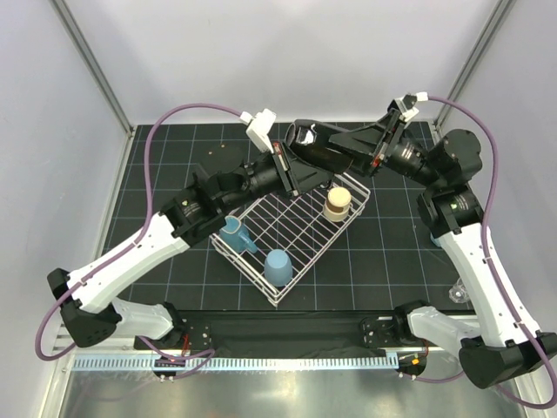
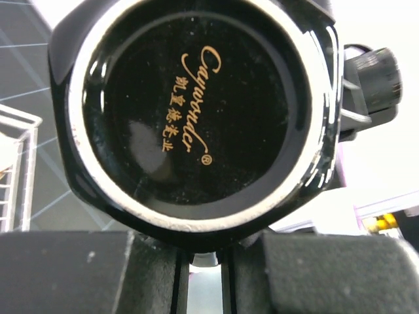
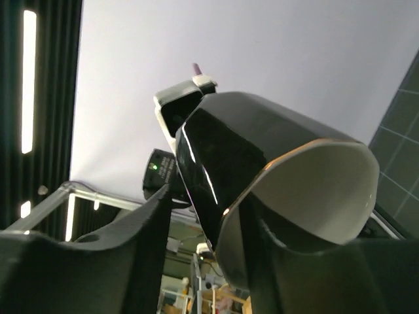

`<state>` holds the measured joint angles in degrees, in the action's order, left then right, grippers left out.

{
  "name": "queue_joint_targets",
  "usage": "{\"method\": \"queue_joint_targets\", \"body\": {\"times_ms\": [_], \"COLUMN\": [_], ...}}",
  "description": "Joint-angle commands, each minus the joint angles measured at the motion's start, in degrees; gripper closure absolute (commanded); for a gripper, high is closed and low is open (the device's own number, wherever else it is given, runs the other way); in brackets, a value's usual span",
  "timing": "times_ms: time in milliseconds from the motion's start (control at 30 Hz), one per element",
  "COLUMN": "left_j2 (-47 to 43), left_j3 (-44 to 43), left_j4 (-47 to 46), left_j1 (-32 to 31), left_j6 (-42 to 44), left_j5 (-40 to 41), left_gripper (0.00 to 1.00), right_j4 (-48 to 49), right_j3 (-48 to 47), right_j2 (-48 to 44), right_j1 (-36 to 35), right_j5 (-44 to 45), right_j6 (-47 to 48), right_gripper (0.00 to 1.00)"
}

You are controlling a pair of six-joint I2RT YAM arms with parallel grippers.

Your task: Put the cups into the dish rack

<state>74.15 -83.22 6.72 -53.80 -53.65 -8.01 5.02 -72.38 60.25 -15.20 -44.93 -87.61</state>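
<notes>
I should release the dark cup from my left gripper in the far corner of the dish rack point(image 1: 305, 172), near the beige cup.
A small dark cup point(image 1: 303, 137) with a pale inside hangs in the air over the far corner of the white wire dish rack point(image 1: 261, 283). Its base point(image 2: 196, 111), with gold lettering, fills the left wrist view. My left gripper point(image 1: 306, 165) point(image 2: 206, 261) is shut to a narrow slit under it, on the cup's dark handle. My right gripper point(image 1: 320, 144) point(image 3: 213, 206) straddles the cup's point(image 3: 216, 150) rim wall, one finger inside and one outside. A strip of background shows beside the outer finger. A blue handled mug point(image 1: 235, 235), a light blue tumbler point(image 1: 278, 266) and a beige cup point(image 1: 337, 203) stand in the rack.
A clear glass point(image 1: 457, 292) stands on the black grid mat at the right edge. A bit of a pale blue cup point(image 1: 435, 237) shows behind my right arm. A corner of the rack's wire point(image 2: 13, 170) shows at the left of the left wrist view. Frame posts stand at both far corners.
</notes>
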Motion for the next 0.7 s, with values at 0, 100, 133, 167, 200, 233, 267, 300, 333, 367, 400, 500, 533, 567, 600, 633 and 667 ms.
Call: {"method": "queue_joint_targets", "body": {"times_ms": [0, 100, 133, 167, 200, 233, 267, 300, 333, 367, 400, 500, 533, 567, 600, 633, 667], "left_j2": [-2.78, -3.57, -3.66, -3.66, -3.57, -3.31, -3.05, -2.09, -1.56, -0.94, -0.15, 3.27, 4.07, 5.81, 6.44, 7.4, 8.28], "left_j3": [-1.42, -2.2, -3.51, -4.31, -5.19, -6.68, -7.56, -9.05, -10.02, -10.81, -11.43, -14.16, -14.6, -15.04, -15.22, -15.22, -15.39], "left_j4": [-0.05, 4.69, 6.44, 8.81, 12.75, 15.05, 16.82, 20.75, 22.79, 24.55, 26.48, 31.77, 32.91, 33.27, 33.36, 33.01, 32.83], "left_j1": [0.89, 1.07, 1.24, 1.24, 1.33, 1.59, 1.77, 2.81, 2.82, 3.96, 4.58, 6.51, 6.95, 7.13, 7.57, 7.74, 7.92], "left_j6": [6.7, 9.16, 10.13, 11.01, 11.8, 13.47, 14.09, 15.05, 15.32, 15.68, 15.94, 17.96, 18.92, 20.67, 21.38, 21.91, 23.05], "left_j5": [4.58, 6.33, 7.04, 7.57, 10.18, 10.99, 11.87, 12.66, 12.76, 12.93, 13.02, 12.76, 12.76, 13.54, 13.98, 14.16, 14.86], "left_gripper": [1.0, 1.0, 1.0, 1.0, 1.0, 1.0, 1.0, 1.0, 1.0, 1.0, 1.0, 1.0, 1.0, 1.0, 1.0, 1.0, 1.0], "right_j4": [-8.87, -14.67, -18.77, -21.51, -24.76, -32.27, -36.18, -43.18, -46.82, -50.33, -53.67, -63.53, -67.55, -69.33, -71.96, -73.12, -74.26], "right_j3": [-3.03, -4.17, -4.7, -6.18, -7.24, -8.38, -10.65, -12.68, -13.57, -14.45, -15.24, -17.7, -19.45, -20.34, -21.13, -22.79, -23.76], "right_j2": [-0.66, -0.48, -0.48, -0.13, 0.04, 0.31, 1.0, 1.53, 1.54, 1.89, 2.15, 2.42, 2.5, 2.59, 2.42, 2.33, 2.42], "right_j1": [-1.41, -0.97, -0.71, -0.53, -0.01, 0.43, 0.96, 2.62, 3.42, 4.56, 5.61, 8.69, 8.96, 8.96, 8.87, 9.05, 8.88], "right_j5": [-5.35, -5.0, -4.82, -4.04, -3.51, -2.89, -1.41, -0.7, 0.09, 0.97, 2.37, 4.49, 5.28, 6.42, 7.21, 8.88, 9.59], "right_j6": [7.8, 11.83, 13.24, 14.82, 19.1, 21.23, 23.61, 27.63, 29.93, 32.05, 33.89, 41.71, 43.47, 46.36, 47.52, 48.41, 50.5], "right_gripper": [0.51, 0.38, 0.36, 0.35, 0.35, 0.35, 0.35, 0.35, 0.35, 0.36, 0.36, 0.37, 0.37, 0.37, 0.37, 0.37, 0.37]}}
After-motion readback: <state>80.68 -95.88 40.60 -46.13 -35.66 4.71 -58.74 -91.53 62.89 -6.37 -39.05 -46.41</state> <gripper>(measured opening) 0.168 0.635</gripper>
